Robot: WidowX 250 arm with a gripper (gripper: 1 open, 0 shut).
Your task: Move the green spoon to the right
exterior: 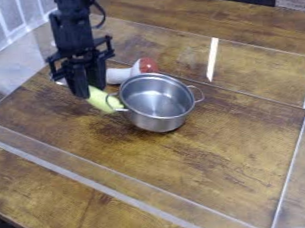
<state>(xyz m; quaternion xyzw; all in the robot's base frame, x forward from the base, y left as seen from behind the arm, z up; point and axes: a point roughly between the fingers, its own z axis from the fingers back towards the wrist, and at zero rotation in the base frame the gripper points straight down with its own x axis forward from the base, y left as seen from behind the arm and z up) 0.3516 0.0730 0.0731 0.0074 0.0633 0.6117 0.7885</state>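
Observation:
The robot's gripper needs to release the green spoon on the wooden table beside the steel pot [174, 130].
The green spoon [108, 101] hangs tilted from my gripper above the wooden table, showing as a thick yellow-green handle. Its lower right end touches the steel pot [158, 100]. My gripper [85, 89] comes straight down from above on a black arm. Its fingers [75, 86] stand close together around the spoon's upper left end and look shut on it. The spoon's silver bowl is not visible.
A mushroom toy [145, 66] with a red cap lies just behind the pot. A low clear plastic wall [66, 169] runs along the front, and another [296, 164] stands on the right. A white rack stands at the far left.

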